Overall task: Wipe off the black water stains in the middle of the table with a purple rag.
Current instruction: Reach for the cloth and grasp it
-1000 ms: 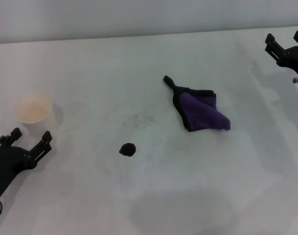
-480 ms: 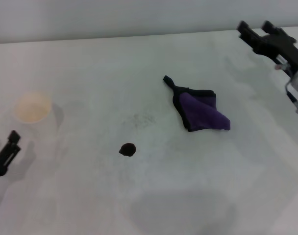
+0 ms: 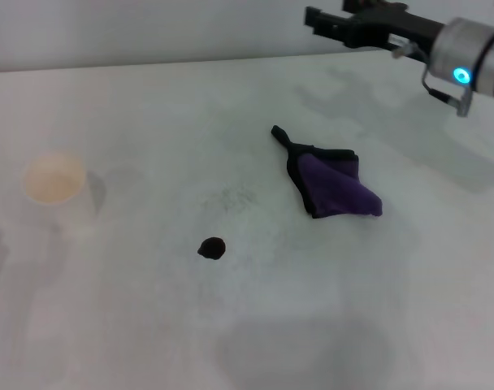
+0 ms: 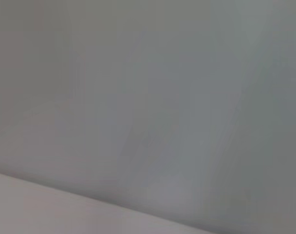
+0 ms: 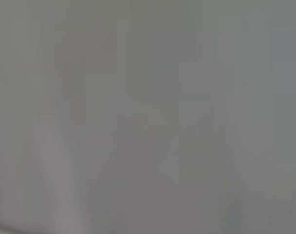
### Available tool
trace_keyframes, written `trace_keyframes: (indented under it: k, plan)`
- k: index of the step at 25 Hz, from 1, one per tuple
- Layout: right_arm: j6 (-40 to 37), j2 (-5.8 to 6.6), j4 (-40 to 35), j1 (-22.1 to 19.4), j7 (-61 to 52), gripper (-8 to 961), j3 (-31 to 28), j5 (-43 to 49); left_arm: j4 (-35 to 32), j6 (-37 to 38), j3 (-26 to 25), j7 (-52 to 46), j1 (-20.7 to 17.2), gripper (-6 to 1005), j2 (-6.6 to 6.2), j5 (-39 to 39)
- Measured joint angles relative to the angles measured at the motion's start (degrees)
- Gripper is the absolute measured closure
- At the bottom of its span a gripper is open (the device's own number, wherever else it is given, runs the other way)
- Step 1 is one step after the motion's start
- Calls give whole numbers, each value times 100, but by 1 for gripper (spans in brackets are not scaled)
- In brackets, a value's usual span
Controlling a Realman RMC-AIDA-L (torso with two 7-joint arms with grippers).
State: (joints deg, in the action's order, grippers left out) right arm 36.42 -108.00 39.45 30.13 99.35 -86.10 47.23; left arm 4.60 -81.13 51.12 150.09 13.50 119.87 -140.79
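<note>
My right gripper is to close on the folded middle (image 3: 340,174) of the purple rag, leaving the rag's black loop free.
A crumpled purple rag (image 3: 335,184) with a dark edge lies on the white table (image 3: 149,325), right of centre. The black water stain (image 3: 212,248) is a small round blot left of and nearer than the rag. My right gripper (image 3: 332,14) hovers high over the table's far edge, beyond the rag, open and holding nothing. The left gripper is out of the head view. The left wrist view shows the grey wall and the table's edge; the right shows almost only a plain grey blur.
A pale cup (image 3: 55,180) stands near the table's left side. A faint grey speckled smudge (image 3: 231,197) lies between the stain and the rag. The table's far edge (image 3: 149,67) meets a grey wall.
My right gripper has swung up and leftward from the right edge to above the table's far edge. The left gripper has drawn back out of the head view. Rag and stain have not moved.
</note>
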Motion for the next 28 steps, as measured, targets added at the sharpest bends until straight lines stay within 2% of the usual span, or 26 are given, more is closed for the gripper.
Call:
trace_keyframes:
  k: [6, 8, 10, 13, 15, 19, 21, 28]
  plan:
    - [-264, 183, 429, 571, -2092, 109, -10, 2456, -52, -58, -72, 1, 5, 114, -1, -300]
    - [-174, 244, 551, 771, -3098, 110, -59, 3544, -56, -63, -73, -4, 10, 114, -2, -343]
    - [106, 248, 643, 965, -3972, 110, -226, 4689, -56, -64, -74, -23, 12, 114, -2, -350]
    - [749, 74, 948, 1111, -4942, 110, -823, 6323, -25, -32, -76, -43, 33, 115, -4, -395]
    - [1152, -129, 1280, 1102, -5273, 111, -1270, 7208, -6, -14, -76, -47, 49, 115, -5, -412]
    - [2069, -618, 2281, 990, -5918, 113, -1890, 9004, -3, -9, -76, -49, 60, 118, -7, -432]
    - [2426, -715, 2634, 975, -6261, 114, -1863, 9516, -3, -8, -76, -49, 61, 119, -7, -457]
    - [3236, -729, 2945, 1032, -7084, 116, -1448, 9827, -37, -7, -46, -36, 80, 120, -8, -456]
